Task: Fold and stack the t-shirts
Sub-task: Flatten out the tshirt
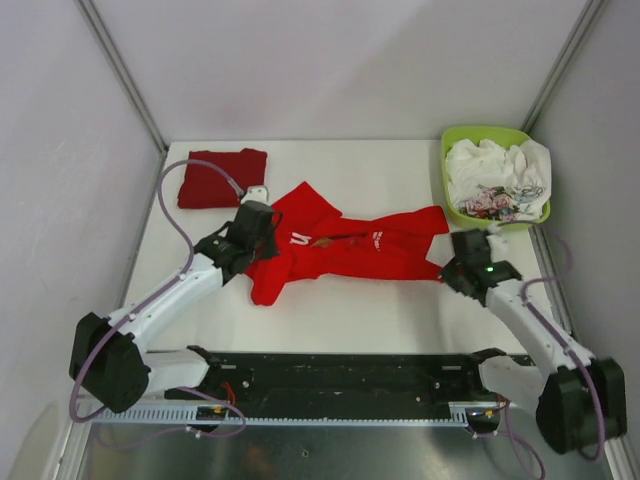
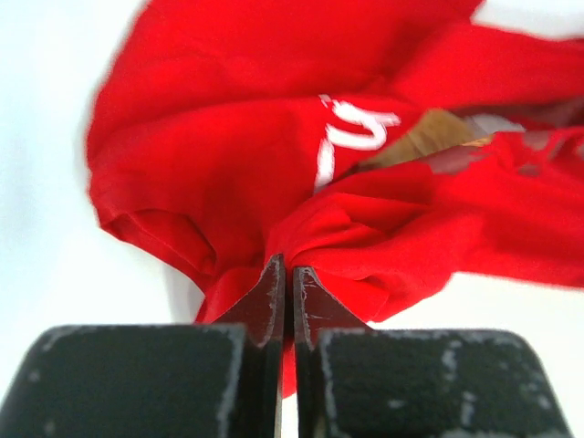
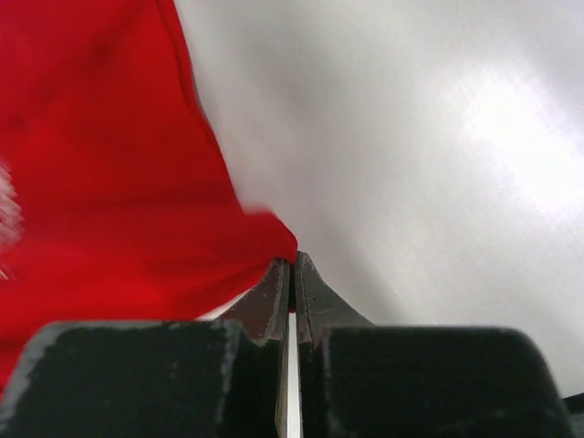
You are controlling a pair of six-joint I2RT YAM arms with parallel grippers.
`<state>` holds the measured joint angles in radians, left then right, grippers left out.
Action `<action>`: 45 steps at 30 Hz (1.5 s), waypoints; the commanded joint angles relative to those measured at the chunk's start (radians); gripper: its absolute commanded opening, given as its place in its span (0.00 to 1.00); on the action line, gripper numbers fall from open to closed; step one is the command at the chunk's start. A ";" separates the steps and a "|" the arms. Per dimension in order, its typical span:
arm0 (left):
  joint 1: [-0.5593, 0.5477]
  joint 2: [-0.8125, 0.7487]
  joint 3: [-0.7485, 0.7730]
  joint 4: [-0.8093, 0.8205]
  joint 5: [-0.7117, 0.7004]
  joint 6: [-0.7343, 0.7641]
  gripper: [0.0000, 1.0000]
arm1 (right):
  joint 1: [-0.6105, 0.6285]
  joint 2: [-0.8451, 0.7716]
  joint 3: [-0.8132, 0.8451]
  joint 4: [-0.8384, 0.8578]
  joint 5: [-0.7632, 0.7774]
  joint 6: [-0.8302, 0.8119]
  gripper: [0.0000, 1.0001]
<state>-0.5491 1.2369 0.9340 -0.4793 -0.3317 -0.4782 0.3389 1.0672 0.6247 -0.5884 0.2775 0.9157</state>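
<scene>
Next, my left gripper opens from the bunched fold of the bright red t-shirt it is shut on and takes the shirt's near edge (image 1: 257,292) before both grippers lift.
A bright red t-shirt (image 1: 340,248) with white lettering lies crumpled across the middle of the table. My left gripper (image 1: 262,235) is at its left end, shut on a bunched fold of the bright red cloth (image 2: 365,246). My right gripper (image 1: 452,268) is at the shirt's right end, shut on a corner of the same red cloth (image 3: 137,219). A plain darker red t-shirt (image 1: 220,178) lies folded flat at the back left, apart from both grippers.
A lime-green basket (image 1: 450,140) holding crumpled white and printed cloth stands at the back right. Grey walls close in the table on three sides. A black rail (image 1: 340,375) runs along the near edge between the arm bases.
</scene>
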 commanded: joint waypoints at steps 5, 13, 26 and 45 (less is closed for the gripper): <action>-0.008 -0.067 -0.110 0.066 0.413 0.053 0.46 | -0.340 -0.079 0.158 -0.091 -0.087 -0.193 0.00; -0.011 -0.257 -0.258 0.038 0.360 -0.123 0.66 | -0.375 -0.031 0.165 -0.062 -0.092 -0.232 0.00; -0.011 -0.358 -0.470 -0.104 0.043 -0.585 0.34 | -0.390 -0.004 0.171 -0.072 -0.086 -0.264 0.00; -0.009 -0.162 -0.460 -0.090 -0.060 -0.700 0.18 | -0.390 -0.021 0.171 -0.076 -0.107 -0.275 0.00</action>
<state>-0.5571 1.0092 0.4377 -0.5968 -0.3199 -1.1610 -0.0463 1.0657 0.7643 -0.6636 0.1726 0.6537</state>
